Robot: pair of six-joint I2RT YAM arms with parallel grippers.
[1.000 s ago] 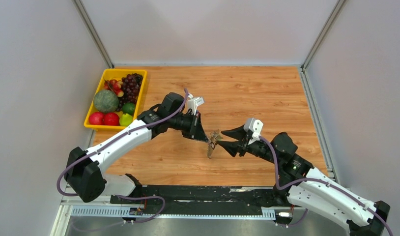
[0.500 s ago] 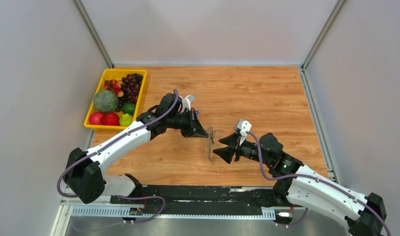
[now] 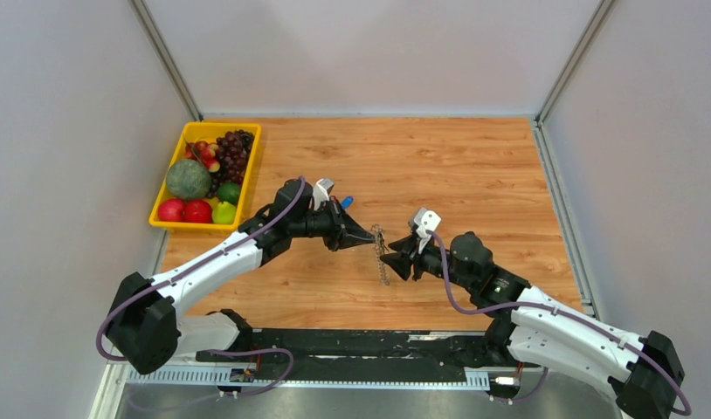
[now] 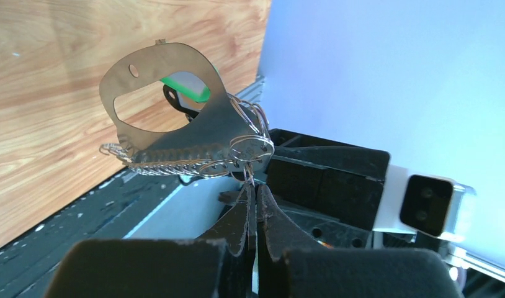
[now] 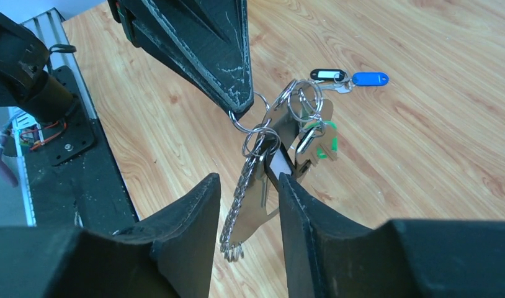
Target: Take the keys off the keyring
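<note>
Next, I move my right gripper up from where its fingers sit low beside the black-and-white key tag, and take the wire ring [image 5: 241,126] at my left gripper's tip with it.
My left gripper [image 3: 369,240] is shut on a wire ring of the keyring [image 3: 381,251] and holds the bunch hanging above the table. In the left wrist view my left gripper [image 4: 255,186] pinches the ring [image 4: 250,149] beside a flat metal tag [image 4: 169,133] and the green tag [image 4: 187,87]. My right gripper [image 5: 247,183] is open, and its jaws straddle the hanging chain [image 5: 236,208] and the flat metal tag [image 5: 278,169]. The green tag [image 5: 329,141] hangs behind them. A blue key [image 5: 369,79] and a black-and-white key [image 5: 327,75] lie loose on the table.
A yellow bin [image 3: 162,218] of fruit stands at the table's left edge. The blue key [image 3: 346,202] lies on the wood just behind my left wrist. Grey walls enclose the table on three sides.
My right gripper has moved left and now straddles the hanging bunch. My left arm has moved its wrist left and toward the front, with the keyring still in its grip.
</note>
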